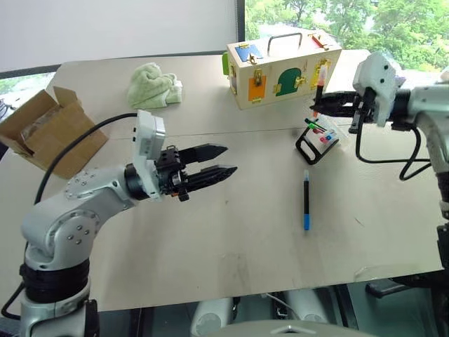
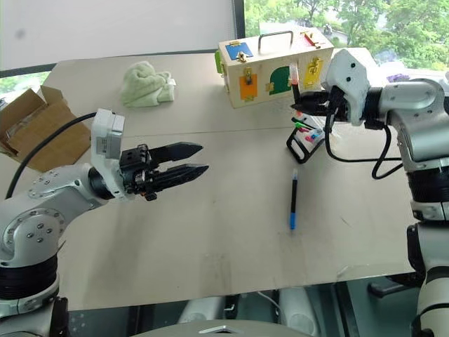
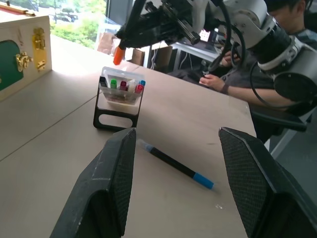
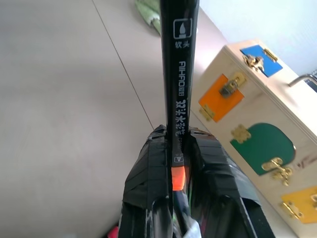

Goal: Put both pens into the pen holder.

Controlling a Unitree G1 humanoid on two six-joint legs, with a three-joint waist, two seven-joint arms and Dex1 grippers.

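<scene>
The black pen with the orange end, now held just above the holder, will go down in the pen holder [image 1: 323, 131] [image 4: 182, 224] among the coloured caps, placed by my right gripper.
The orange-ended black pen [image 1: 320, 88] stands nearly upright in my right gripper [image 1: 319, 105], which is shut on it just above the pen holder [image 1: 317, 137]. In the right wrist view the pen [image 4: 179, 74] rises from between the two fingers [image 4: 148, 168]. The holder is a small black-framed clear rack with coloured caps showing, and it sits in front of the wooden box. On the table nearer me lies the blue-ended pen [image 1: 306, 200], apart from both grippers. My left gripper [image 1: 230, 159] hovers open and empty over the table's middle, pointing toward that pen [image 3: 173, 163].
A wooden box [image 1: 280, 67] with coloured doors stands behind the holder. A green cloth [image 1: 153, 86] lies at the back and an open cardboard box [image 1: 42, 130] sits at the left edge. A person [image 3: 218, 79] sits beyond the table's right side.
</scene>
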